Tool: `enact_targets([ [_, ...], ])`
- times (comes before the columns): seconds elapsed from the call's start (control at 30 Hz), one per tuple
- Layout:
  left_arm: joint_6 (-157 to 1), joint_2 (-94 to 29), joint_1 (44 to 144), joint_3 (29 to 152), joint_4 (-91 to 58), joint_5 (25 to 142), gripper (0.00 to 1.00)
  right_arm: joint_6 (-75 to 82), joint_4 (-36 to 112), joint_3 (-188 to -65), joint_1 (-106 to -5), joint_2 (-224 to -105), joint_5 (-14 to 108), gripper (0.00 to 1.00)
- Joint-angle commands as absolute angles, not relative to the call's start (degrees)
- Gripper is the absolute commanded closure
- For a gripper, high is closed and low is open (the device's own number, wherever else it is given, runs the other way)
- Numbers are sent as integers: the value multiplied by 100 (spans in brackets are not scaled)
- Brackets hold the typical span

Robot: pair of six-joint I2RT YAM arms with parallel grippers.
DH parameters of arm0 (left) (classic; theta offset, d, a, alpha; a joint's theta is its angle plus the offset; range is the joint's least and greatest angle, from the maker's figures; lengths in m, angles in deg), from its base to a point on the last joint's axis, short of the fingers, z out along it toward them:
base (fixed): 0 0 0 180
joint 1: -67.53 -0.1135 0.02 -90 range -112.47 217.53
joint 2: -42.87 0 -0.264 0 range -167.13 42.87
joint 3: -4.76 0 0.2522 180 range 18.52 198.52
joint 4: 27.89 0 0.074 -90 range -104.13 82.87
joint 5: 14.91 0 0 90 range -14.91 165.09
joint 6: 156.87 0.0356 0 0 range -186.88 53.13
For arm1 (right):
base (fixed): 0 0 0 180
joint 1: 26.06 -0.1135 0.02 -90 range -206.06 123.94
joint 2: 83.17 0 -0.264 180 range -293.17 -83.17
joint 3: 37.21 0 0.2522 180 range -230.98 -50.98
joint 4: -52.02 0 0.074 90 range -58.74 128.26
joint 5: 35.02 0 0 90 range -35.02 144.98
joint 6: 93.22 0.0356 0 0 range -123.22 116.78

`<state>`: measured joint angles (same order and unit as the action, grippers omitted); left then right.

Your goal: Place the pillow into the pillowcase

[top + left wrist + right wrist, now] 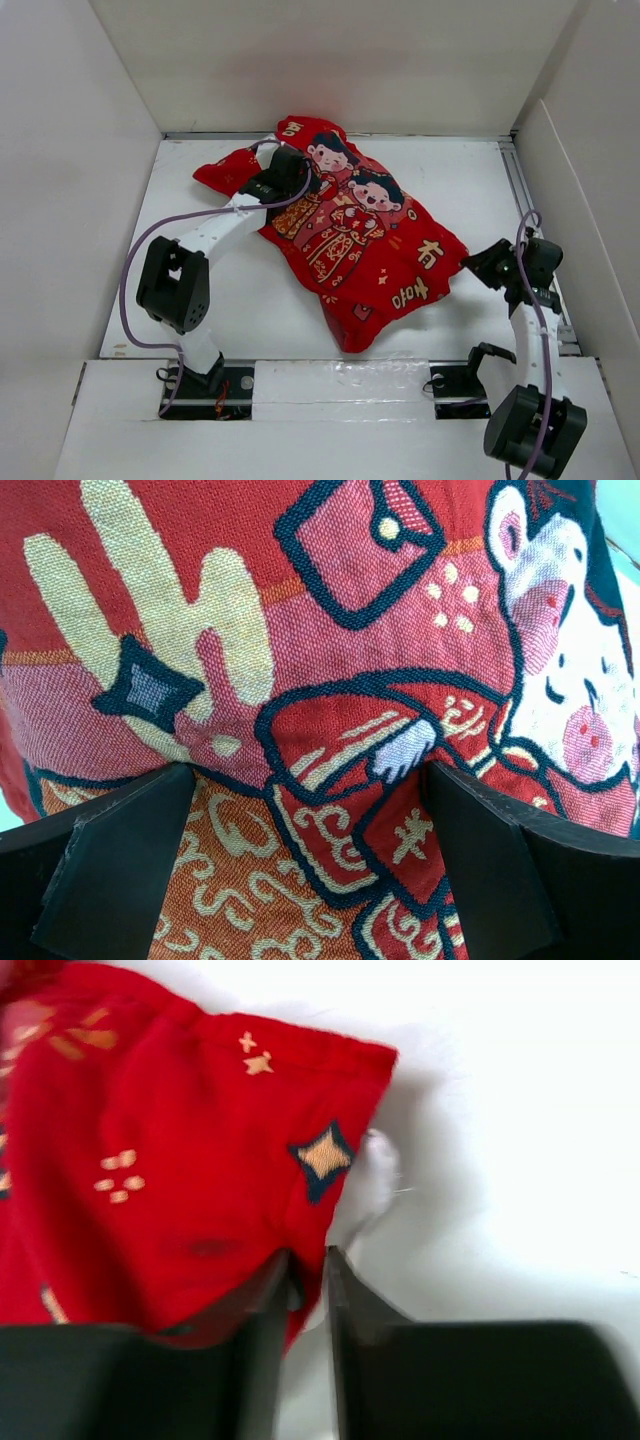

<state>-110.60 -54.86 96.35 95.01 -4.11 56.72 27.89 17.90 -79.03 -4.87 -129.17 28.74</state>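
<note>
I need to open my right gripper's fingers, which pinch only the edge of the pillowcase's opening, and reach further in to take more red cloth (447,277).
The red pillowcase (365,235) with two cartoon figures lies stuffed and diagonal on the white table (210,310). The pillow is almost wholly hidden inside it; only a small white bit (378,1170) pokes out at the case's open corner in the right wrist view. My left gripper (288,172) rests on the case's far end, its jaws wide apart (310,780) against the printed cloth (320,630). My right gripper (480,262) is at the case's right corner, nearly closed (308,1255) on the red hem (310,1230).
White walls (70,180) enclose the table on the left, back and right. A metal rail (520,195) runs along the right side. A taped white strip (340,378) crosses the near edge between the arm bases.
</note>
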Motion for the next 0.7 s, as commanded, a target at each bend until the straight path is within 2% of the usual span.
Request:
enact_targets([
  [0.0,-11073,-5574,9618,9376,-438,5663,1,2446,1655,-8007,-286,-13002,2712,69],
  [0.03,-11073,-5574,9618,9376,-438,5663,1,2446,1655,-8007,-285,-12950,2651,58],
  [0.07,-11073,-5574,9618,9376,-438,5663,1,2394,1594,-8059,-285,-12888,2598,51],
  [0.2,-11021,-5574,9618,9376,-490,5794,1,2393,1426,-8112,-285,-12458,2379,41],
  [0.33,-11020,-5574,9618,9376,-552,5848,1,2534,1838,-7885,-285,-12343,2036,41],
  [0.5,-10968,-5574,9618,9376,-613,5953,1,2648,2340,-7761,-285,-13027,1745,46],
  [0.67,-10915,-5574,9618,9323,-613,5953,1,2464,2227,-7831,-285,-13257,1596,43],
])
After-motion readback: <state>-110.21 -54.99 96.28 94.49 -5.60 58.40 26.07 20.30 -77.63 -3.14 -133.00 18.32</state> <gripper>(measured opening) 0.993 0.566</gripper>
